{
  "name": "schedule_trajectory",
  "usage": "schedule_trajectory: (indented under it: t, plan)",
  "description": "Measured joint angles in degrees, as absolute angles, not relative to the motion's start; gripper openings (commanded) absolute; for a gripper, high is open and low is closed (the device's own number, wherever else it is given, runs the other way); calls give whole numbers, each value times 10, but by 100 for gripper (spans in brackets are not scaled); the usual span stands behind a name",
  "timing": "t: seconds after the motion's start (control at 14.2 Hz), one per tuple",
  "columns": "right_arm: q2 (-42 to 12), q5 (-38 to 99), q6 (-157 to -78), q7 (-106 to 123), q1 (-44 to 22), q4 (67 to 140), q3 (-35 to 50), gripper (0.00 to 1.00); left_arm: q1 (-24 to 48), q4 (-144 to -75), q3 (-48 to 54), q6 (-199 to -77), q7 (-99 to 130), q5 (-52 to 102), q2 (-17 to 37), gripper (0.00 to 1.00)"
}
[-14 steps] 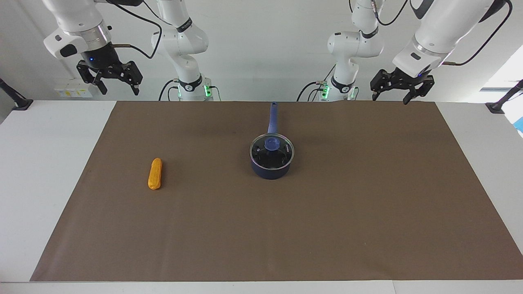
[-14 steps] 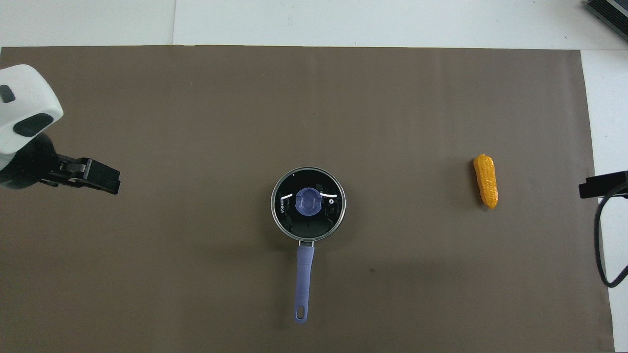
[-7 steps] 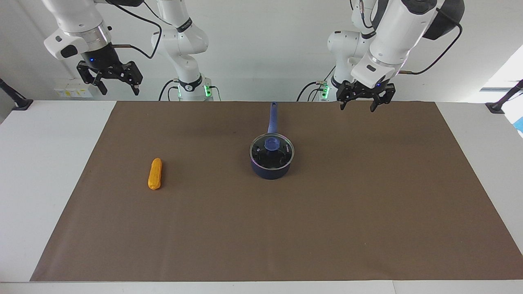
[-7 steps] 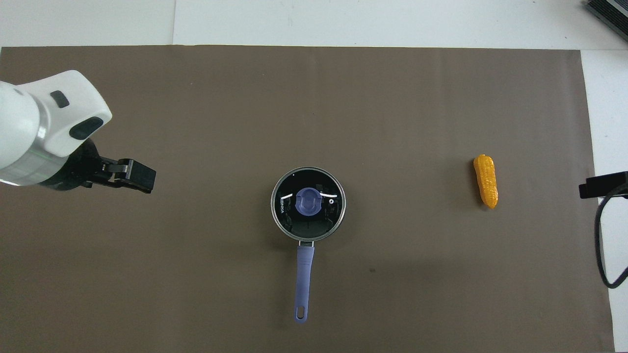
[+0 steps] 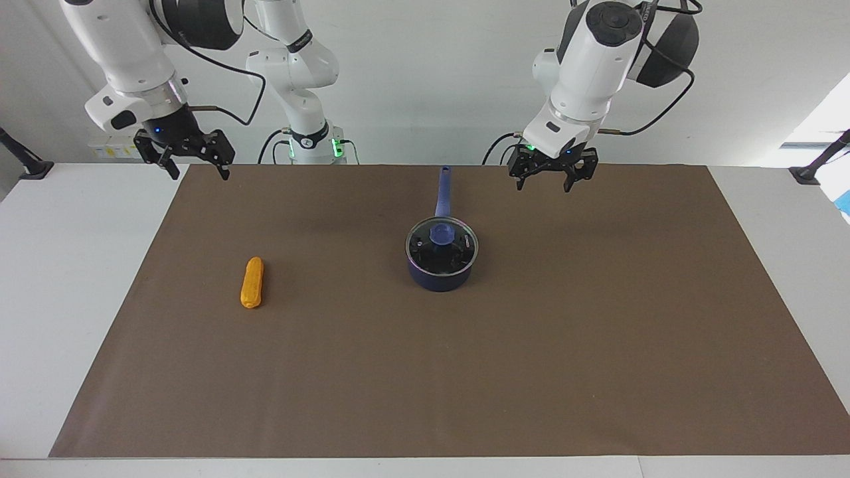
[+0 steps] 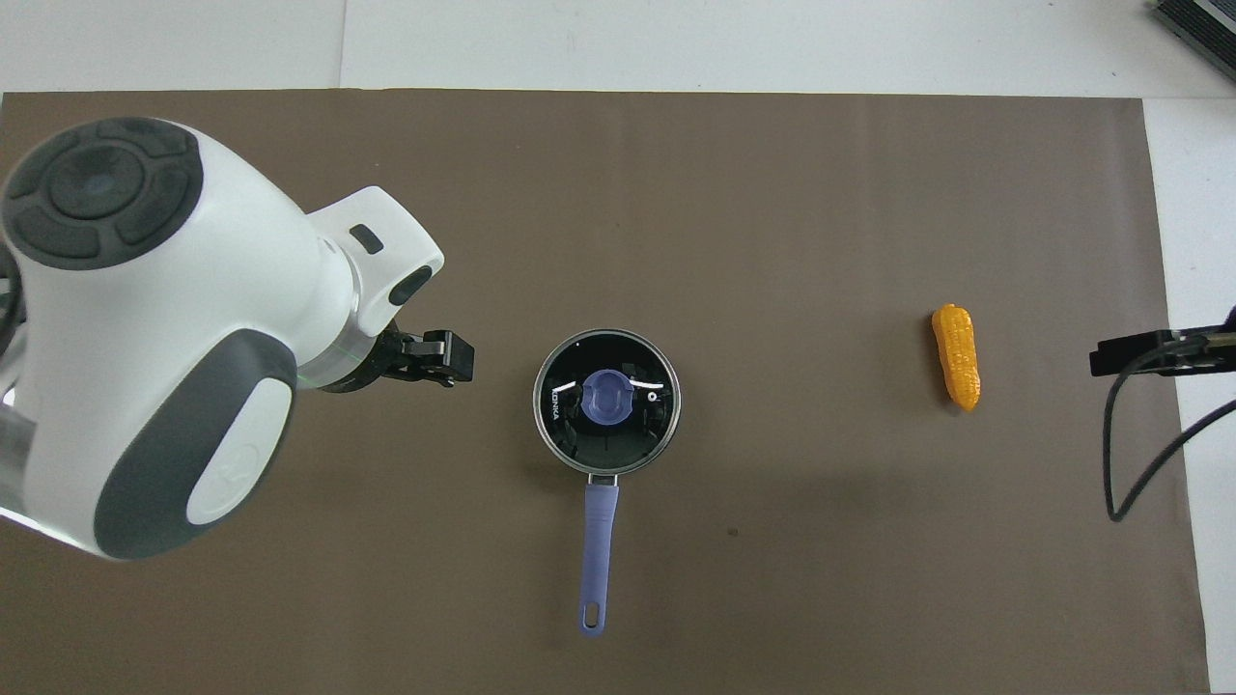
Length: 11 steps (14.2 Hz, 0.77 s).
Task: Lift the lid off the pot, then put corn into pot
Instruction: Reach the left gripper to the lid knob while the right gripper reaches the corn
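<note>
Next, I close my right gripper on the middle of the orange-yellow corn (image 6: 957,351), leaving its ends free.
The dark blue pot (image 5: 438,280) stands mid-mat, its long handle (image 6: 599,541) pointing toward the robots. The glass lid with its blue knob (image 5: 441,234) sits on the pot and shows in the overhead view (image 6: 606,399) too. The orange-yellow corn (image 5: 252,283) lies on the mat toward the right arm's end, and also appears in the overhead view (image 6: 956,357). My left gripper (image 5: 544,184) is open and empty, raised over the mat beside the pot on the left arm's side (image 6: 449,355). My right gripper (image 5: 197,172) is open and empty, raised over the mat's edge at the right arm's end.
A brown mat (image 5: 597,345) covers most of the white table (image 5: 60,265). Black clamp mounts stand at both table ends (image 5: 26,166) (image 5: 813,171). A dark object (image 6: 1197,24) lies at the farthest corner on the right arm's side.
My left arm has swung in from the table's end toward the pot, its gripper now close beside it. My right gripper has dropped a little and shifted slightly toward the mat.
</note>
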<state>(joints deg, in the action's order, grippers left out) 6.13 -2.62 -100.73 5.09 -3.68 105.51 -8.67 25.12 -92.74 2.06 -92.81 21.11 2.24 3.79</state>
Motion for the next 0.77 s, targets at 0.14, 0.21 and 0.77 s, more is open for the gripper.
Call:
schedule_trajectory:
  t: [0.14, 0.21, 0.77]
  plan:
    - [20, -19, -1078, 51, -42, 1078, -85, 100, 275, -928, 21, -945, 233, 22, 56, 100]
    - [-7, -13, -1109, 51, -43, 1082, -85, 100, 284, -928, 21, -954, 245, 22, 64, 100]
    - [-156, 4, -1220, 54, -43, 1099, -85, 100, 359, -931, 22, -1054, 351, 22, 148, 100]
